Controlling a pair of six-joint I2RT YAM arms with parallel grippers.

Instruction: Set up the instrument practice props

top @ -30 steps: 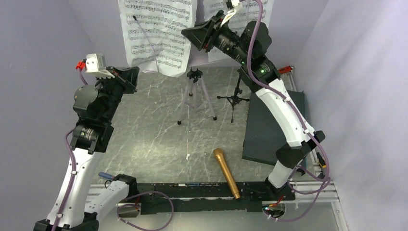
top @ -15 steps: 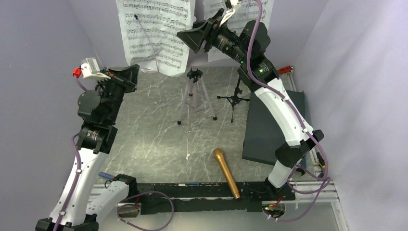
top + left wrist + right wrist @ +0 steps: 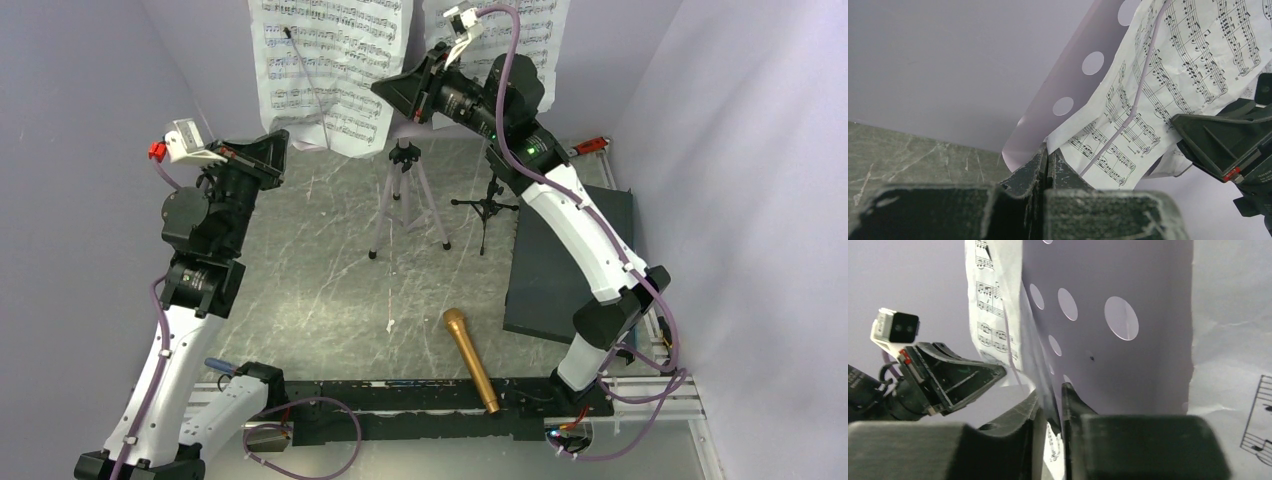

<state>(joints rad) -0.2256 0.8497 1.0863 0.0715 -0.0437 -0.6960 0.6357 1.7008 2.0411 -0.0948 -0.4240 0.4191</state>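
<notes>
The side edge of the music sheet curls off the desk at my left gripper's fingers, so next I open my left gripper and take that edge (image 3: 1062, 136) again.
The pale lilac music stand (image 3: 403, 195) stands at the back on its tripod. Its perforated desk (image 3: 1148, 355) carries two printed music sheets, one on the left (image 3: 325, 70) and one on the right (image 3: 520, 30). My right gripper (image 3: 1050, 395) is up at the desk's lower edge between the sheets (image 3: 385, 90), jaws shut on the left sheet's right edge. My left gripper (image 3: 1048, 151) is shut, tips meeting the left sheet's lower left corner (image 3: 278, 142); whether paper is nipped I cannot tell. The gold microphone (image 3: 470, 358) lies near the front rail. The black mic stand (image 3: 487, 205) stands beside the tripod.
A dark grey slab (image 3: 565, 270) lies on the right of the table under my right arm. A red-handled wrench (image 3: 592, 145) rests at the back right. Lilac walls close in the back and both sides.
My right gripper widened, then narrowed onto the left sheet's right edge and shifted slightly down. The left arm moved its wrist only slightly a second ago and then held. The left sheet shifted a little.
</notes>
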